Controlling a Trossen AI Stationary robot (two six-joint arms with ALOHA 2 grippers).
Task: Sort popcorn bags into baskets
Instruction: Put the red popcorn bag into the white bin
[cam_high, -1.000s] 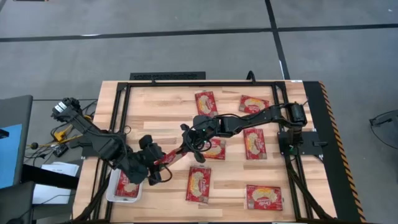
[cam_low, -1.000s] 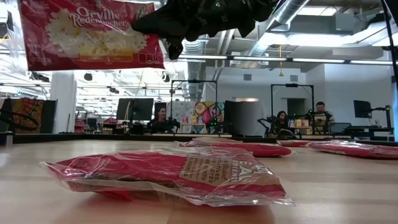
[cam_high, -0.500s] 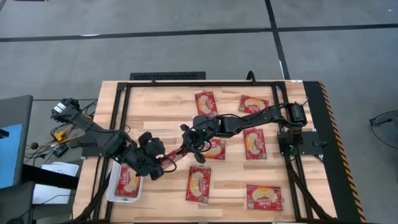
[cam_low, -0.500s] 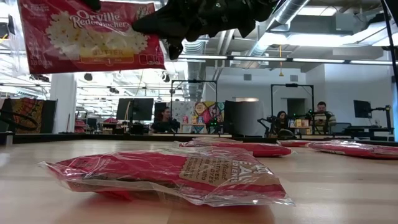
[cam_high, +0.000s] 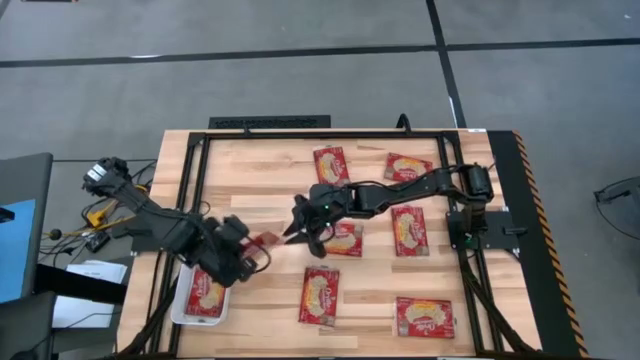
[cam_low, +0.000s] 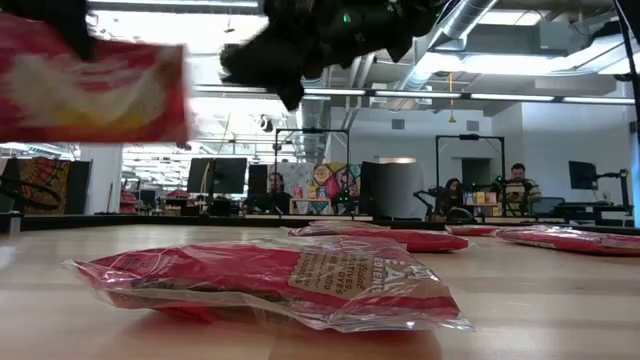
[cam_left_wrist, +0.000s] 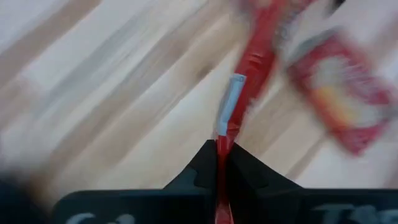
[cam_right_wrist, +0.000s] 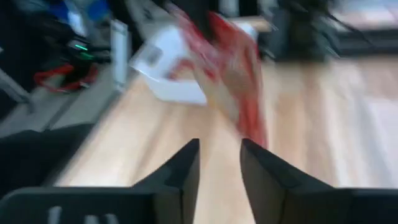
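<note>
I should let go of the popcorn bag with my left gripper on top of the bag lying in the white basket (cam_high: 196, 296).
One red popcorn bag (cam_high: 268, 240) hangs in the air between my two grippers, blurred in the low view (cam_low: 90, 95). My left gripper (cam_high: 252, 250) is shut on it. My right gripper (cam_high: 297, 228) stands open just to the bag's right, nothing between its fingers (cam_right_wrist: 217, 168). The white basket (cam_high: 180, 310) sits at the near left corner with one bag (cam_high: 205, 293) lying flat in it. Several more bags lie flat on the table, among them one under the right arm (cam_high: 347, 240) and one near the front (cam_high: 320, 295). My left gripper pinches an edge of the popcorn bag (cam_left_wrist: 222, 146) between its two fingers. The fingers come from above, pointing steeply down. The bag shows edge-on and reaches straight out beyond the fingertips (cam_left_wrist: 249, 68), lifted clear of the table.
Bags lie at the far middle (cam_high: 332, 165), the far right (cam_high: 408, 167), the right (cam_high: 409, 230) and the near right (cam_high: 425, 317). A black frame (cam_high: 270, 122) runs round the table. In the low view one bag (cam_low: 270, 285) lies close in front; people sit far behind.
My left gripper has shut on the hanging bag. My right gripper, which held that bag, has opened and let go. The bag has then gone toward the table's left edge with the left gripper, still clear of the table.
</note>
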